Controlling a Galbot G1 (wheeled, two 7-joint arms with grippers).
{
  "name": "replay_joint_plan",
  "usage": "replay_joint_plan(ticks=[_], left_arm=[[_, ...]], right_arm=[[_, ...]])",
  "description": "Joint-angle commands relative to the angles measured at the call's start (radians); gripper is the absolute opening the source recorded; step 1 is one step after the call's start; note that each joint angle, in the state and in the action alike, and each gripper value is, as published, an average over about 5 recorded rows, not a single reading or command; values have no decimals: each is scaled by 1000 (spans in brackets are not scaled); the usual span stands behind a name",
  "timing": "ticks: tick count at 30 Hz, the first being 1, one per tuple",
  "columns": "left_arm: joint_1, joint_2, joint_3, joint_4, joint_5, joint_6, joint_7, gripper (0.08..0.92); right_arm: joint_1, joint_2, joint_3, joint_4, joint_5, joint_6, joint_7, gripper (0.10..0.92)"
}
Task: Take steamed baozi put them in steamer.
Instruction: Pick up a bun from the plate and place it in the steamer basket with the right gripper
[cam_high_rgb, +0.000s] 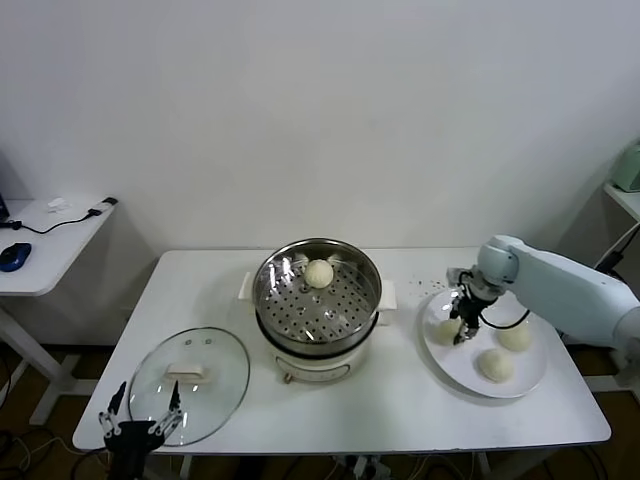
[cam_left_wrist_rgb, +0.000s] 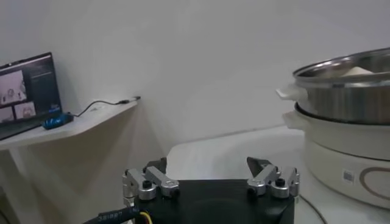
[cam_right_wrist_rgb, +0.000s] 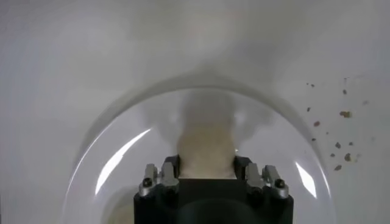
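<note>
I need to release the baozi with my right gripper on the steamer tray's side (cam_high_rgb: 282, 301) nearest the glass lid.
The steamer (cam_high_rgb: 318, 305) stands mid-table with one steamed baozi (cam_high_rgb: 319, 273) on its perforated tray. To its right a white plate (cam_high_rgb: 452, 362) holds three more baozi. My right gripper (cam_high_rgb: 462, 328) reaches down onto the plate's left side and is shut on the baozi there (cam_high_rgb: 446, 331). In the right wrist view that baozi (cam_right_wrist_rgb: 206, 149) sits squeezed between the two fingers of the right gripper (cam_right_wrist_rgb: 206, 165). The other two baozi (cam_high_rgb: 515, 336) (cam_high_rgb: 495, 364) lie free on the plate. My left gripper (cam_high_rgb: 140, 418) is parked open at the table's front left corner, empty (cam_left_wrist_rgb: 207, 167).
A round glass lid (cam_high_rgb: 190, 382) with a white handle lies flat at the front left, just ahead of the left gripper. Dark crumbs (cam_high_rgb: 435, 285) dot the table behind the plate. A side table (cam_high_rgb: 50, 245) with a mouse and cable stands to the left.
</note>
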Motion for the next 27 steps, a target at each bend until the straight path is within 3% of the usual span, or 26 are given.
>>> replay_joint_plan(ticks=[1, 11, 27], left_arm=[[-6, 0, 12, -9, 5, 5, 1, 823], [-6, 3, 43, -6, 13, -4, 1, 823], [1, 24, 45, -11, 11, -14, 0, 823]], right_arm=[[432, 63, -277, 7, 315, 13, -16, 585], [628, 310, -356, 61, 659, -77, 25, 585], [417, 665, -328, 33, 725, -208, 203, 585]])
